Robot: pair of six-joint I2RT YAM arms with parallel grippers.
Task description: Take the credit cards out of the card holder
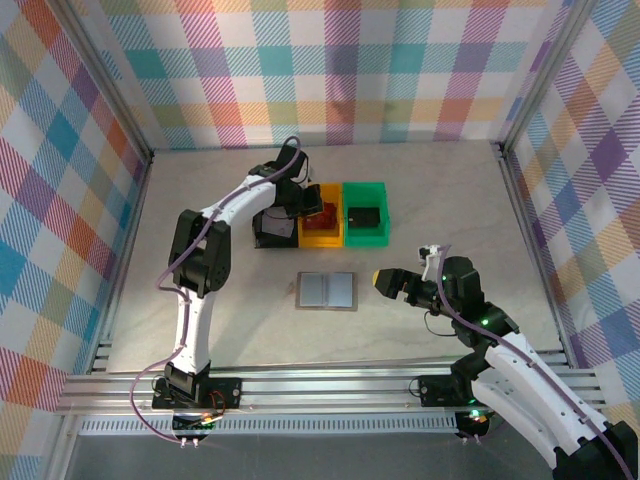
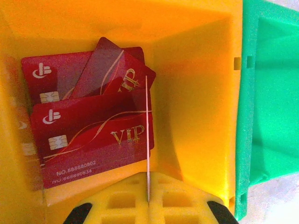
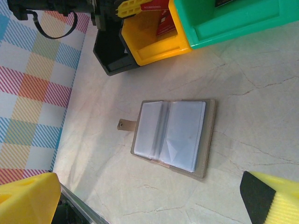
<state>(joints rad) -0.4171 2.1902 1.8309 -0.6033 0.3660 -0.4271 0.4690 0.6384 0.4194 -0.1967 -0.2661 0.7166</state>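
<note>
My left gripper is to release the thin card, now held edge-on over the yellow bin, inside the yellow bin, against the edge of the red credit cards point(image 1: 323, 217) point(image 2: 149, 151).
The card holder point(image 1: 326, 290) lies open and flat on the table, its clear slip pockets point(image 3: 170, 135) facing up. At least four red credit cards point(image 2: 88, 135) lie overlapped in the yellow bin point(image 2: 196, 93). My left gripper point(image 2: 148, 198) hangs over that bin point(image 1: 322, 232), shut on a thin card point(image 2: 147, 140) that stands edge-on between the yellow fingers; its colour cannot be told. My right gripper point(image 1: 392, 282) hovers just right of the card holder, open, with nothing between its fingers point(image 3: 28, 198).
A green bin point(image 1: 365, 228) holding a dark object stands right of the yellow one, and a black bin point(image 1: 272, 235) stands left of it. Plaid walls enclose the table on three sides.
</note>
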